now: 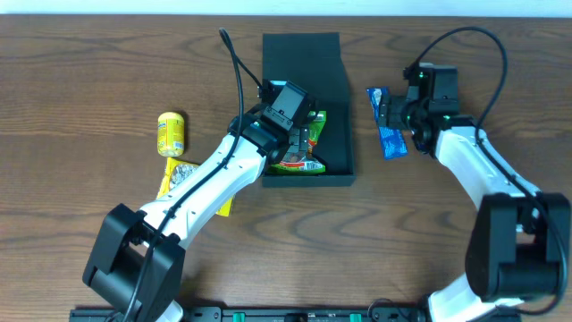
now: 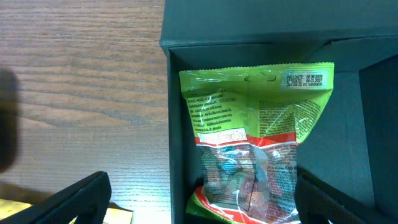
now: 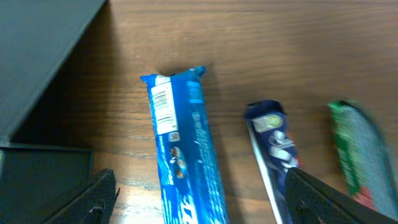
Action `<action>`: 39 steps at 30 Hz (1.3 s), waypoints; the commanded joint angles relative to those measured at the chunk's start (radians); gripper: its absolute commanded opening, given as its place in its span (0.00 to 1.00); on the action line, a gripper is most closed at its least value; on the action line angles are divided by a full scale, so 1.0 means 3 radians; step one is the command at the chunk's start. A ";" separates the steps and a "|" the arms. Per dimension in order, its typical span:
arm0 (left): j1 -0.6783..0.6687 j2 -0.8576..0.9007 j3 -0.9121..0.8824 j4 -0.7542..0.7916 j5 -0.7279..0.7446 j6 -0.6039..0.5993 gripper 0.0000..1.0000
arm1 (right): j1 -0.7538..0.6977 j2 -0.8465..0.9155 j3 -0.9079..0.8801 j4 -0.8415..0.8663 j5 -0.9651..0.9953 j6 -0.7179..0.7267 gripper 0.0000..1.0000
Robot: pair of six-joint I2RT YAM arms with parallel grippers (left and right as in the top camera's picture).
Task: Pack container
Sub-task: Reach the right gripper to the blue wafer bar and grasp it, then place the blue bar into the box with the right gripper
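The robot's left gripper should next move to the yellow packet and close on its half (image 1: pixel 179 172) (image 2: pixel 18 210) nearest the yellow can-shaped snack.
The container (image 1: pixel 335 98) is a dark box lying open at the table's middle, its flap lid laid back at the far end. A green snack packet (image 1: pixel 310 150) lies inside it; the left wrist view shows the packet (image 2: pixel 255 124) flat against the box's left wall (image 2: pixel 169 124). My left gripper (image 1: pixel 299 125) hovers over the box, open (image 2: pixel 205 208), with one finger outside the wall and one inside. My right gripper (image 1: pixel 391 116) is open (image 3: pixel 205 205) above a light blue bar (image 3: pixel 183 149) (image 1: pixel 391 143), which lies on the table right of the box.
A dark blue packet (image 3: pixel 273 143) and a green packet (image 3: pixel 357 149) lie beside the blue bar. A yellow can-shaped snack (image 1: pixel 171 132) and a yellow packet (image 1: pixel 179 179) lie left of the box. The box corner (image 3: pixel 43 62) is close to the right gripper.
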 commanded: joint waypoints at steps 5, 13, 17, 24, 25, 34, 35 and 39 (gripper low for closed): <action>0.0023 -0.0058 0.0047 -0.0008 0.0011 0.0048 0.95 | 0.0086 0.0390 0.0090 0.0069 -0.0020 -0.0189 0.83; 0.0023 -0.0058 0.0047 -0.0005 0.0010 0.0048 0.95 | 0.0099 0.0609 0.0090 0.0103 -0.0017 -0.0252 0.70; 0.0023 -0.0058 0.0047 -0.0006 0.0011 0.0048 0.95 | 0.0099 0.0651 0.0090 0.0098 -0.0017 -0.0251 0.58; 0.0024 -0.0058 0.0047 -0.0008 0.0011 0.0116 0.95 | 0.0099 0.0649 0.0100 0.0095 -0.0022 -0.0234 0.37; 0.0024 -0.0058 0.0047 -0.0008 0.0010 0.0123 0.95 | 0.0099 0.0649 0.0114 0.0080 -0.0022 -0.0207 0.35; 0.0174 -0.0233 0.0070 -0.0022 0.0005 0.0197 0.95 | 0.0122 0.0434 0.0849 -0.0828 -0.0062 -0.0117 0.12; 0.0211 -0.0292 0.0070 -0.0022 0.0004 0.0197 0.95 | 0.0136 0.0387 0.0961 -0.0960 -0.0076 -0.0098 0.08; 0.0401 -0.0580 0.0070 -0.0053 0.0009 0.0197 0.95 | 0.0300 0.0120 0.1371 -0.1495 -0.0215 0.0098 0.01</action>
